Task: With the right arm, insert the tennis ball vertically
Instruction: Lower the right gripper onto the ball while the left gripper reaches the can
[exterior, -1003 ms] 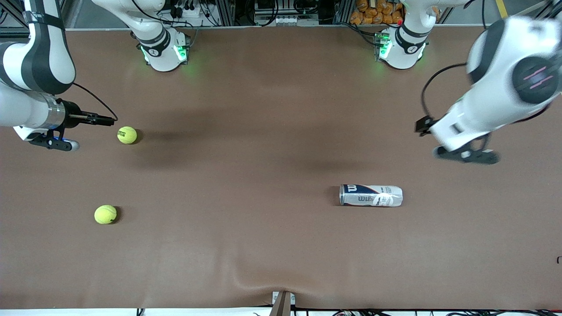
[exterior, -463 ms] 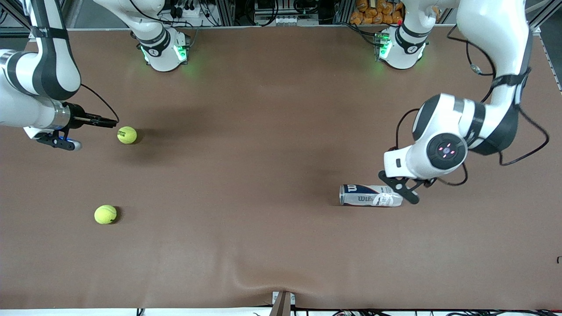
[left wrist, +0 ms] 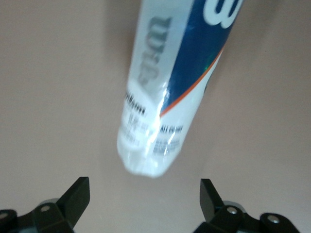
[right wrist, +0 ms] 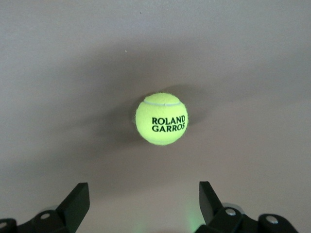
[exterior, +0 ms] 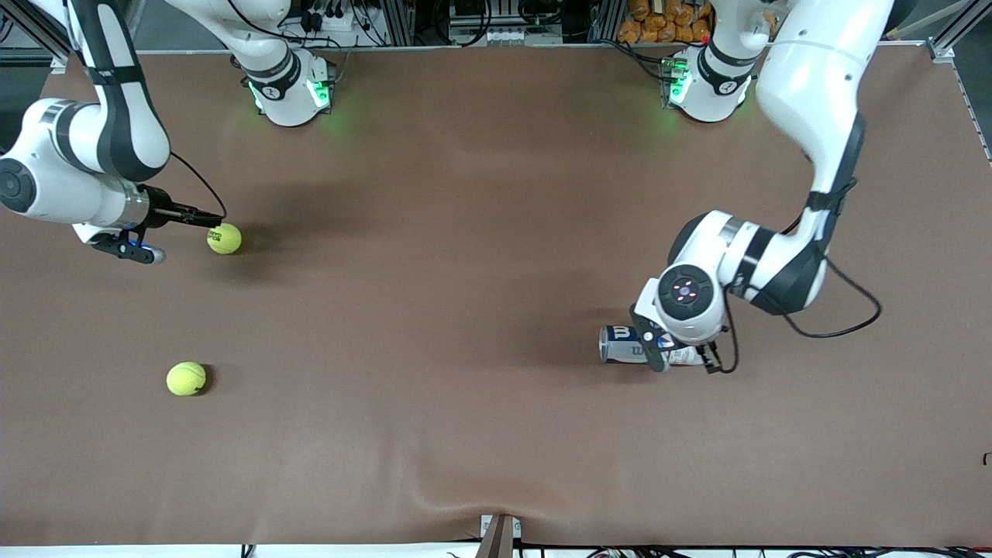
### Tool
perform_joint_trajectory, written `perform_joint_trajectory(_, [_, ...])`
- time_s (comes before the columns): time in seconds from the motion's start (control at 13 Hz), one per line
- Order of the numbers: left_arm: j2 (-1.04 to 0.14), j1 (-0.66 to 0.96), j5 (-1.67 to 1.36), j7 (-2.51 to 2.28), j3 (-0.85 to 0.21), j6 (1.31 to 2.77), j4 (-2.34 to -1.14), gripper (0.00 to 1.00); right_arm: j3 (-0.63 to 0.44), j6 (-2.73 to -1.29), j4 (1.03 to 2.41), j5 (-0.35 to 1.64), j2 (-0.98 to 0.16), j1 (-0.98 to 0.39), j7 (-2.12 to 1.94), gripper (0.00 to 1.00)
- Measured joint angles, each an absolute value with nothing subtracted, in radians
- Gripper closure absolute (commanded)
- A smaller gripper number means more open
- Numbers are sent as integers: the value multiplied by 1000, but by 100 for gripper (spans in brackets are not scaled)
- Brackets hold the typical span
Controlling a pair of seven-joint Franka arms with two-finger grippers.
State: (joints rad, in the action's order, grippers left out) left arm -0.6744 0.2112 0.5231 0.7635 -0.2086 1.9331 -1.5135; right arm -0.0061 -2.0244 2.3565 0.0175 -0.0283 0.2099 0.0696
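Next, I close my right gripper around the middle [exterior: 224,239] [right wrist: 162,119] of the yellow tennis ball marked ROLAND GARROS, which is the ball farther from the table's front edge.
A yellow tennis ball [exterior: 224,238] marked ROLAND GARROS lies on the brown table toward the right arm's end; it also shows in the right wrist view [right wrist: 162,119]. My right gripper [exterior: 211,220] is open and empty, low beside this ball and pointing at it, with a small gap between them [right wrist: 143,204]. A white and blue Wilson ball can [exterior: 620,345] lies on its side toward the left arm's end. My left gripper [exterior: 682,360] is open and empty right over the can's end [left wrist: 170,82]; the jaws stand wide [left wrist: 144,196].
A second tennis ball [exterior: 186,379] lies nearer to the front camera than the first one. The brown table cover [exterior: 465,434] has a wrinkle near the front edge. The arm bases [exterior: 291,89] stand along the table's top edge.
The left arm has swung in from the table's end and come down over the can. The right gripper has crept a little closer to the ball.
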Motion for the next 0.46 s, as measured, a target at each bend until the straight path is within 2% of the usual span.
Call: perform_joint_trajectory(0.46, [-725,215,574,913,-208,1965,-1506,0,-6,-2186,2376,17,-158,252,26,0])
